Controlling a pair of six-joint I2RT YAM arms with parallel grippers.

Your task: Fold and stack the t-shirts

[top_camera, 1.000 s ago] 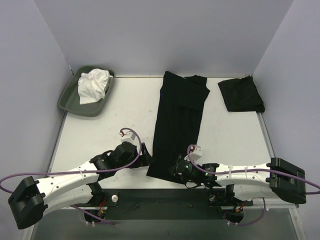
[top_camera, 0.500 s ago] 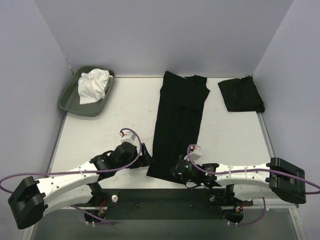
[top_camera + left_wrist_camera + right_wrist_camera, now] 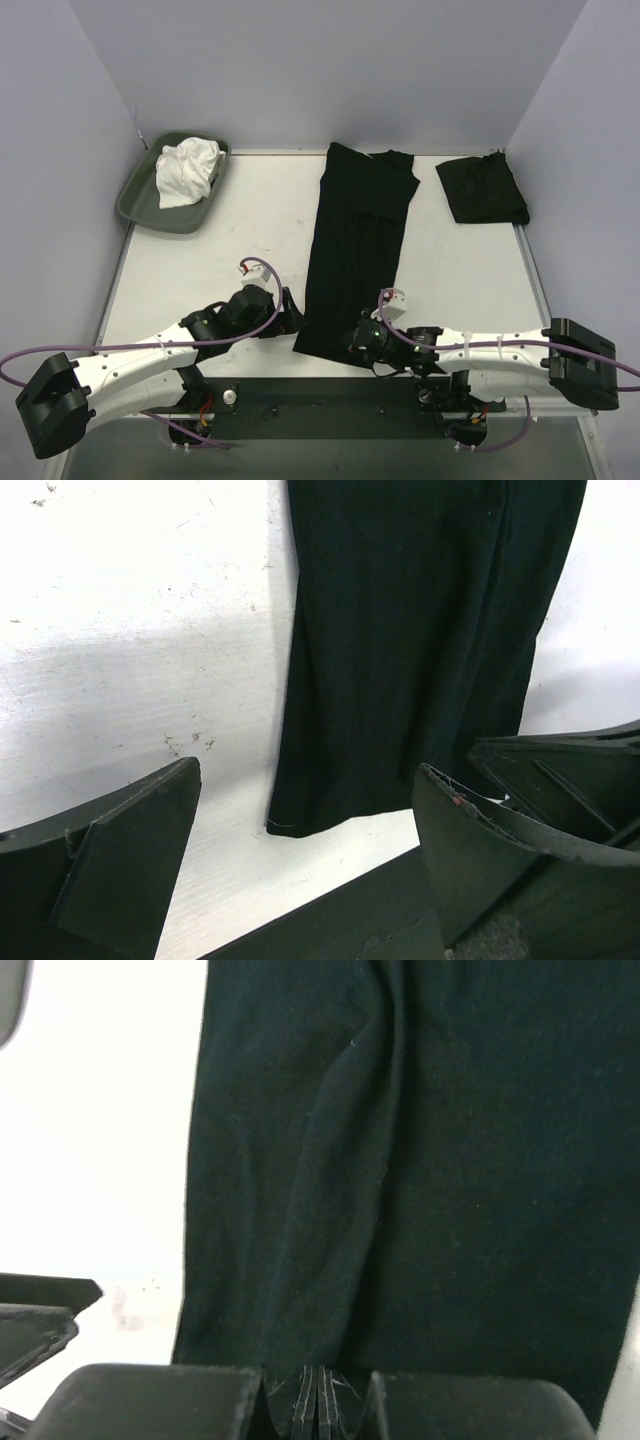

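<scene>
A raised fold runs up the black t-shirt from its near hem, so I need to first open my right gripper and take the cloth [image 3: 262,1338] next to that fold to straighten it.
A long black t-shirt [image 3: 355,250], folded lengthwise, lies down the middle of the table. Its near hem reaches my two grippers. My right gripper [image 3: 353,341] is shut and empty just above the cloth near that hem. In the right wrist view the cloth [image 3: 430,1160] lies beneath the closed fingertips of the right gripper [image 3: 318,1378]. My left gripper [image 3: 293,318] stands wide open just left of the shirt's near left corner. In the left wrist view that corner of the t-shirt [image 3: 410,640] lies between and beyond the spread fingers [image 3: 135,840] of the left gripper [image 3: 305,780], untouched. A second black t-shirt [image 3: 482,190] lies folded at the back right.
A shallow grey-green tray [image 3: 135,200] holding a crumpled white cloth [image 3: 187,170] stands at the back left corner. The table's dark front rail [image 3: 320,395] runs just in front of both grippers. Walls close in the left, back and right sides.
My right gripper's jaws have not taken hold of the t-shirt's near hem, but the right arm has shifted slightly. The left arm and the shirts have not moved.
</scene>
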